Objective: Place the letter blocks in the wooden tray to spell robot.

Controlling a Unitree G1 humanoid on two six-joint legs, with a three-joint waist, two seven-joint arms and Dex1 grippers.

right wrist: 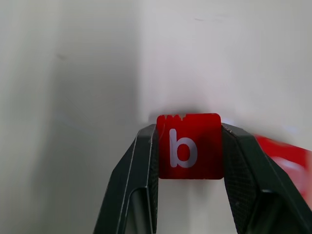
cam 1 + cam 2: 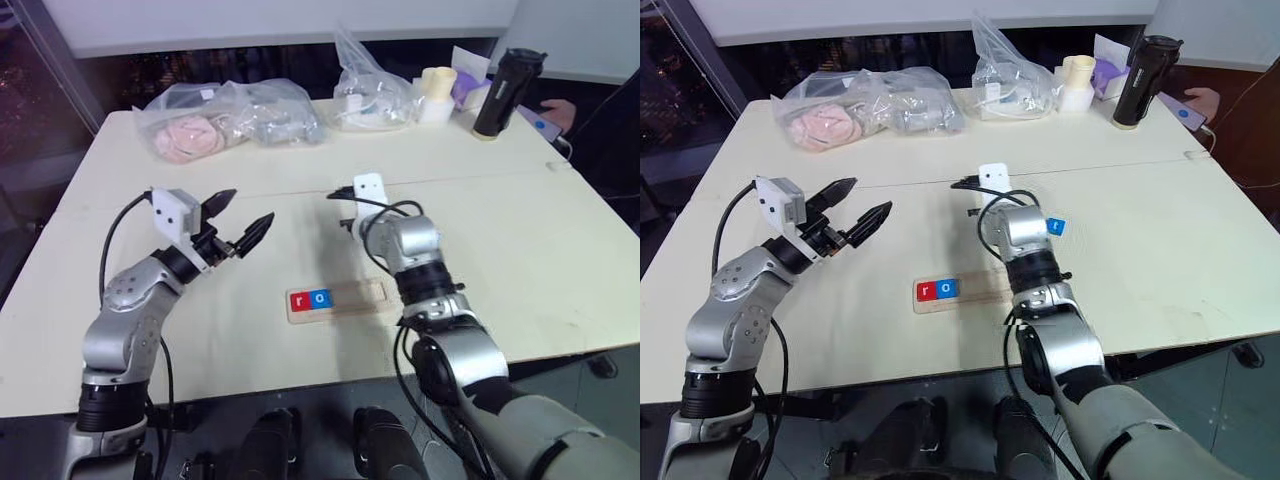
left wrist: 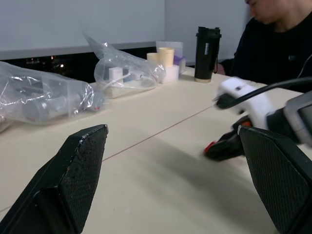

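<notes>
My right gripper has a finger over the red b block's side that must meet the blue o block, so it should put the block down and grip its other sides [image 1: 191,116].
The wooden tray [image 2: 360,296] lies on the table in front of me. At its left end sit a red "r" block [image 2: 299,299] and a blue "o" block [image 2: 320,297]. My right gripper [image 1: 189,127] is shut on a red "b" block [image 1: 189,146] just over the table, beyond the tray's right part. Another red block [image 1: 287,156] lies close beside it. A blue "t" block [image 2: 1056,226] rests on the table right of that wrist. My left gripper [image 2: 251,206] hovers open and empty above the table, left of the tray.
Clear plastic bags [image 2: 225,118] with items lie along the far edge. A black bottle [image 2: 508,92], cups [image 2: 437,92] and a phone stand at the far right. A person [image 3: 278,39] sits behind that corner, a hand [image 2: 560,112] by the phone.
</notes>
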